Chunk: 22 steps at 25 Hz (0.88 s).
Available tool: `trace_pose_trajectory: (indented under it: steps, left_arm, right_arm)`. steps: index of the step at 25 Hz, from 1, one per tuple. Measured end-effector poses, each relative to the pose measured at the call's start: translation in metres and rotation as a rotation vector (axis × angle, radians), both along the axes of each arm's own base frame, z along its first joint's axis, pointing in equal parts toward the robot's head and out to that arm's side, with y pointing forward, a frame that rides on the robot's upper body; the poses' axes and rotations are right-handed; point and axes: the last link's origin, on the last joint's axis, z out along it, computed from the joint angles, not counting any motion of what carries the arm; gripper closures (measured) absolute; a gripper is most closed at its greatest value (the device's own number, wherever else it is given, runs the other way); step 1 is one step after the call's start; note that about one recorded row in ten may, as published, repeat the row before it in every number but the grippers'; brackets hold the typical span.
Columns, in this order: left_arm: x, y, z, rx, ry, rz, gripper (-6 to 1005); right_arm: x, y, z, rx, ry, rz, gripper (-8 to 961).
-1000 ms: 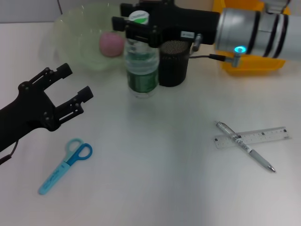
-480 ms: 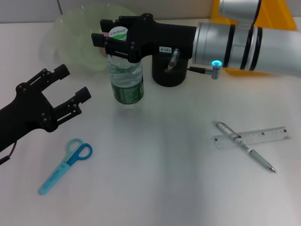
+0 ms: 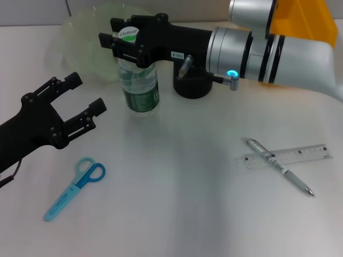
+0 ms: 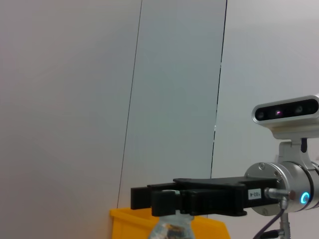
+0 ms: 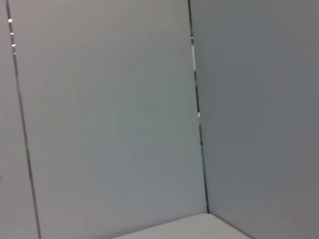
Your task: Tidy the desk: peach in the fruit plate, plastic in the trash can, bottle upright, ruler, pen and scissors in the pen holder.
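Next, my right gripper sets the bottle down upright on the table [image 3: 147,114] between the fruit plate and the black pen holder.
A clear bottle [image 3: 139,85] with a green label and white cap stands upright in front of the fruit plate [image 3: 80,37], a pale green translucent bowl. My right gripper [image 3: 129,44] is shut on the bottle's neck; the left wrist view shows the same gripper [image 4: 189,200] over the bottle top [image 4: 171,232]. The peach is hidden behind that gripper. My left gripper [image 3: 87,92] hovers open at the left, above the blue scissors [image 3: 75,187]. A pen [image 3: 278,167] lies across a clear ruler [image 3: 286,156] at the right. The black pen holder [image 3: 193,88] sits under my right arm. No plastic trash is in view.
A yellow trash can [image 3: 305,16] stands at the back right, partly behind my right arm. The right wrist view shows grey wall panels and a white table corner. Bare table stretches across the middle and front.
My right arm has carried the bottle leftward, from beside the pen holder to in front of the fruit plate, now covering the peach. The left arm has stayed put.
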Motion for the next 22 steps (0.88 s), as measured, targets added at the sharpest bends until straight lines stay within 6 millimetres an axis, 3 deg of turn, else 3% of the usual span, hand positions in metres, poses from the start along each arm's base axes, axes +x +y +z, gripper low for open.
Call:
trace_pose_trajectory:
  steps: [22]
  left_arm:
    - [0.0027,0.0044,-0.0033,0.001,0.007,-0.005,213]
  right_arm:
    - [0.0043,-0.0002,-0.009,-0.001,-0.028,-0.044,537]
